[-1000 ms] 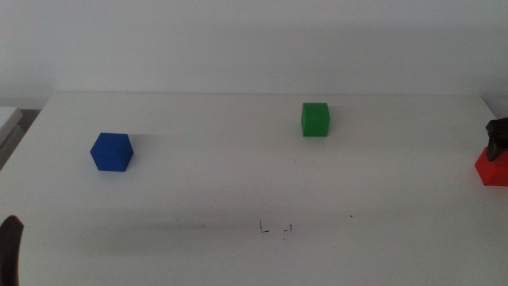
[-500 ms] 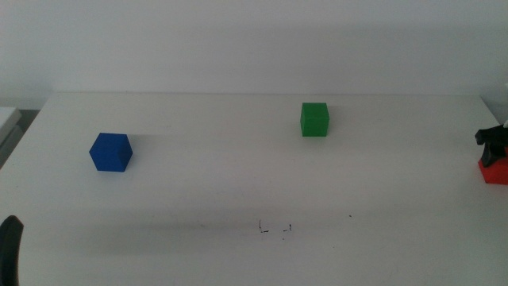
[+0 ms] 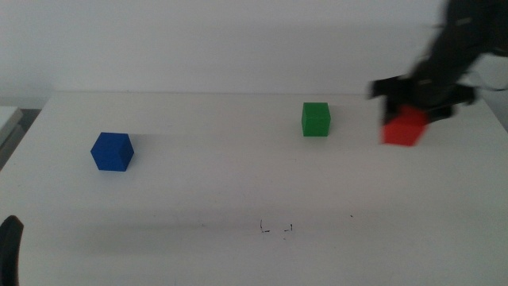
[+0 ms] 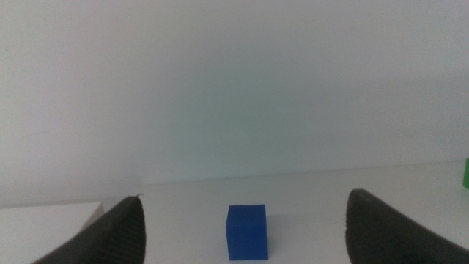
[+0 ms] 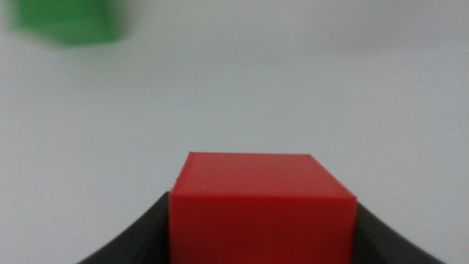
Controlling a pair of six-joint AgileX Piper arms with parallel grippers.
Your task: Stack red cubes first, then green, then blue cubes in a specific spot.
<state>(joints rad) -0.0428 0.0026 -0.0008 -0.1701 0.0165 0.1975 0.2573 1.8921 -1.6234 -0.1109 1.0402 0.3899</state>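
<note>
My right gripper needs to release the red cube on the table, at the two small black corner marks (image 3: 279, 210) that are there. The red cube is now held beside the green cube.
My right gripper (image 3: 406, 111) is shut on the red cube (image 3: 402, 129) and holds it just right of the green cube (image 3: 316, 119), right of the table's centre. In the right wrist view the red cube (image 5: 262, 209) fills the gap between the dark jaws, with the green cube (image 5: 69, 20) blurred beyond. The blue cube (image 3: 112, 152) rests at the left of the table. Two small black corner marks (image 3: 276, 229) outline the spot near the front centre. Low at the front left corner waits my left gripper (image 3: 9, 245), open, its wrist view facing the blue cube (image 4: 247, 232).
A lone black speck (image 3: 352, 215) lies right of the corner marks. The white table (image 3: 206, 191) meets a plain white wall at the back. The right arm reaches in from the upper right.
The right gripper, which was at the right edge over the red cube, has carried the cube left and toward the back, close to the green cube. The left arm stayed still.
</note>
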